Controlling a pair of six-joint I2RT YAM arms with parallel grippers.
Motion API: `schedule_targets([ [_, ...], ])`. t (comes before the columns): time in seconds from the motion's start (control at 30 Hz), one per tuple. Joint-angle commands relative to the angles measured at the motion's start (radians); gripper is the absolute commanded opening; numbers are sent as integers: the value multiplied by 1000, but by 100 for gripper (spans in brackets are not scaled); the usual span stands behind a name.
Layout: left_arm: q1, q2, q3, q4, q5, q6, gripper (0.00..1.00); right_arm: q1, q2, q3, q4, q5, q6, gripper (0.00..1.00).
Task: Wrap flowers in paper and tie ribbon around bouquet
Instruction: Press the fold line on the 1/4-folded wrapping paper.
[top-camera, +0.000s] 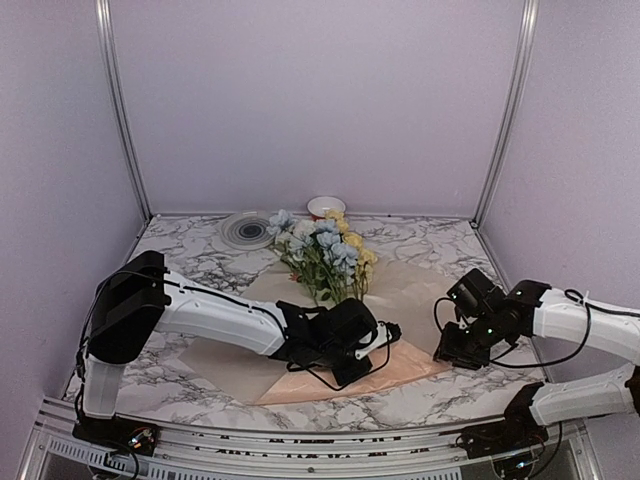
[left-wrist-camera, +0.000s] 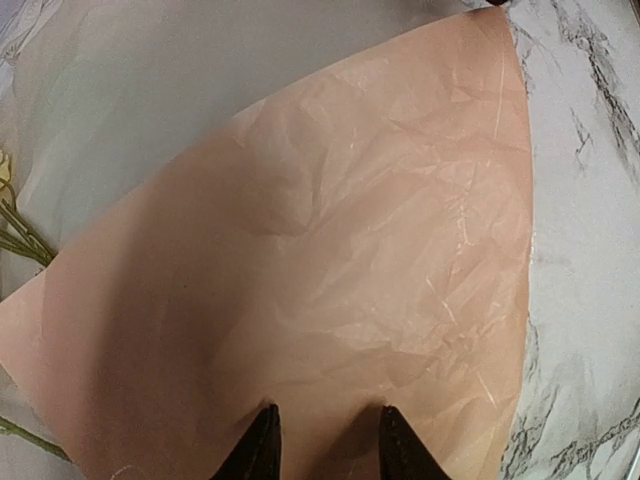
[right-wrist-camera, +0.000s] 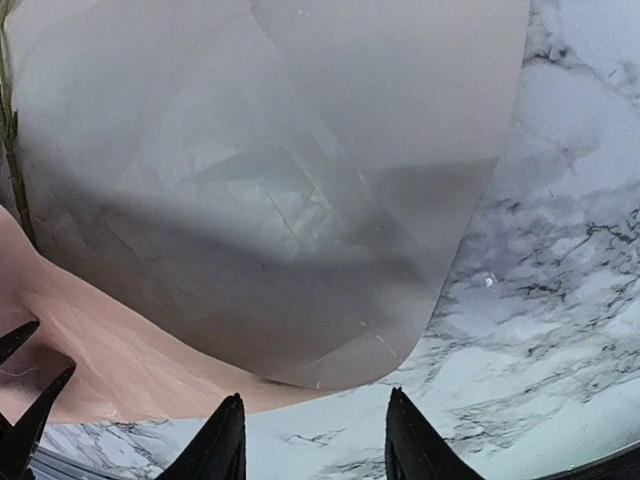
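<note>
My right fingers are short of the paper's curled corner, so they should move in and pinch the peach fold's edge (right-wrist-camera: 283, 392) while my left gripper steadies it.
The flowers (top-camera: 325, 250) lie with their blooms toward the back, stems (left-wrist-camera: 20, 235) resting on the paper (top-camera: 410, 285). The peach sheet (left-wrist-camera: 380, 220) is folded over at the front. My left gripper (top-camera: 388, 333) reaches across that fold. Its fingers (left-wrist-camera: 268, 440) stand apart with their tips down on the peach surface and nothing between them (left-wrist-camera: 328, 425). My right gripper (top-camera: 447, 350) sits by the sheet's right corner. It is open (right-wrist-camera: 312, 415) over bare marble, just short of a curled pale flap of paper (right-wrist-camera: 280, 200). The ribbon is out of view.
A grey round disc (top-camera: 245, 230) and a small white bowl with a red rim (top-camera: 326, 206) stand at the back by the wall. Metal posts (top-camera: 500, 110) frame the back corners. The marble table (right-wrist-camera: 560, 250) shows to the right of the sheet.
</note>
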Motion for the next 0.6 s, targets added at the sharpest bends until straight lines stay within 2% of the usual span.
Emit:
schedule_targets([
  [0.0, 14, 44, 46, -70, -36, 22, 34, -5, -32, -58, 94, -114, 53, 46],
  [0.13, 32, 49, 22, -95, -35, 1, 34, 13, -28, -66, 183, -159, 12, 39],
  [0.23, 42, 43, -8, -93, -36, -13, 34, 32, -2, -55, 286, -158, -33, 27],
  [0.33, 50, 43, -11, -92, -37, -16, 34, 33, 72, -55, 383, -194, -74, 17],
  [0.4, 52, 44, -15, -86, -32, -16, 34, 35, 140, -49, 435, -241, -114, 14],
  [0.5, 61, 42, -33, -81, -39, -6, 34, 44, 242, -17, 426, -240, -165, 8],
  [0.57, 77, 32, -62, -77, -49, -1, 34, 50, 283, 1, 409, -212, -182, 7],
])
